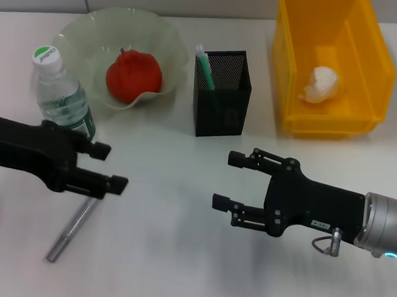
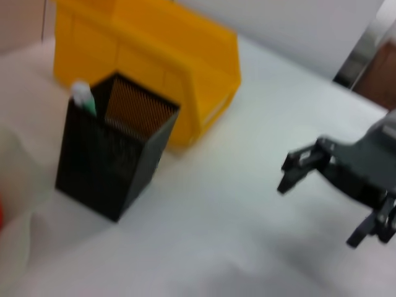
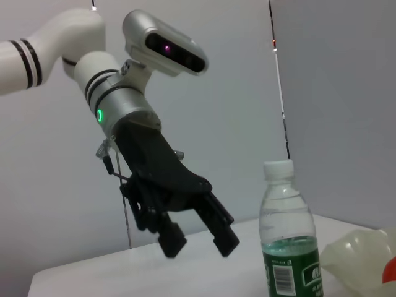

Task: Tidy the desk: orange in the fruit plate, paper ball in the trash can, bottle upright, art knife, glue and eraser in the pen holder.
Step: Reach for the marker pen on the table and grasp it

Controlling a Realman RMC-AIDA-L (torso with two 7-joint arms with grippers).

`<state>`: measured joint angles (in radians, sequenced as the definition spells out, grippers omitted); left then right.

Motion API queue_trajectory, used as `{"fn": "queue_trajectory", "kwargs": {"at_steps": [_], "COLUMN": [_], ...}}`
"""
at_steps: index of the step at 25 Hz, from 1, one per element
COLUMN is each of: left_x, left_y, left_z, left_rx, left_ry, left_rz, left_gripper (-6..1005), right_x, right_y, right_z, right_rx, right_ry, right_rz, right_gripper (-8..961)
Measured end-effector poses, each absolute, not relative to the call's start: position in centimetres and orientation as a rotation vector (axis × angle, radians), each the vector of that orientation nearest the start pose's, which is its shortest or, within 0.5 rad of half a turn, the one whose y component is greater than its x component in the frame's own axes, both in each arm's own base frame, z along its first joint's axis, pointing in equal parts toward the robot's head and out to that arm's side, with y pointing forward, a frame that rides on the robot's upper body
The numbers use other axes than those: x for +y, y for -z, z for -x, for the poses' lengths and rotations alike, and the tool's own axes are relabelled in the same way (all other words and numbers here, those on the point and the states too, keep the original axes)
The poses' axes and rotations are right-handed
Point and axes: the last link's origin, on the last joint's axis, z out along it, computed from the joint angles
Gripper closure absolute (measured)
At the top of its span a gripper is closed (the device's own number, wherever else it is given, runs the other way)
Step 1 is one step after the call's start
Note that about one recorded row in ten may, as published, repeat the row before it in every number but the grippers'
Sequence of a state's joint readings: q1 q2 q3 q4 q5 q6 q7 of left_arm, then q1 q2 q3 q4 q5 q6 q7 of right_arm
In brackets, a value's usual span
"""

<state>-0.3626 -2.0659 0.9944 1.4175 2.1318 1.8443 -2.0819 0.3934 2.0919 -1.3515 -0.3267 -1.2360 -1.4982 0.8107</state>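
Observation:
Next, I lower my left gripper and close it on the bottle-side half [image 1: 90,205] of the grey marker pen that is lying on the desk.
The orange [image 1: 133,76] lies in the pale-green fruit plate [image 1: 82,36]. Beside the plate the bottle [image 1: 62,98] stands upright. A white-and-green stick [image 1: 204,65], apparently the glue, leans inside the black mesh pen holder [image 1: 220,110]. The paper ball [image 1: 320,85] rests in the yellow trash can [image 1: 359,124]. A grey marker pen [image 1: 71,230] lies on the desk under my left gripper [image 1: 112,166], which hovers open and empty. My right gripper [image 1: 225,180] is open and empty in front of the pen holder. The eraser is out of view.
The left wrist view shows the pen holder [image 2: 111,148], the trash can [image 2: 154,68] behind it and the right gripper [image 2: 322,210]. In the right wrist view, the left gripper [image 3: 199,243] hangs beside the bottle [image 3: 288,247], with the fruit plate [image 3: 356,253] at the edge.

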Motion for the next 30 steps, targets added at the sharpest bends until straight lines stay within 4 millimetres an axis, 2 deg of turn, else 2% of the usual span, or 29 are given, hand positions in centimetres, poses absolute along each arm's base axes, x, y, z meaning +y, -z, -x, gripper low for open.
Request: {"fn": "queue_trajectory", "kwargs": {"at_steps": [9, 17, 23, 30], "left_x": [31.1, 31.8, 32.4, 32.7], "left_y": [-3.1, -2.5, -1.6, -0.8], "left_z": [20.5, 20.2, 21.8, 22.6], "left_rx": [-0.898, -0.916, -1.014, -1.053], "left_ry": [-0.309, -0.402, -0.46, -0.463], "left_rz": [2.859, 2.802, 2.743, 2.728], "left_gripper": [231, 231, 231, 231], "right_x": [26.2, 26.3, 26.6, 26.8], "right_y": [7.9, 8.1, 8.0, 8.1], "right_z": [-25.9, -26.0, -26.1, -25.9], "right_rx": [0.366, 0.38, 0.363, 0.358], "right_ry": [-1.006, -0.991, -0.994, -0.999], "right_rz": [2.673, 2.674, 2.633, 2.625], "right_gripper": [186, 186, 185, 185]}}
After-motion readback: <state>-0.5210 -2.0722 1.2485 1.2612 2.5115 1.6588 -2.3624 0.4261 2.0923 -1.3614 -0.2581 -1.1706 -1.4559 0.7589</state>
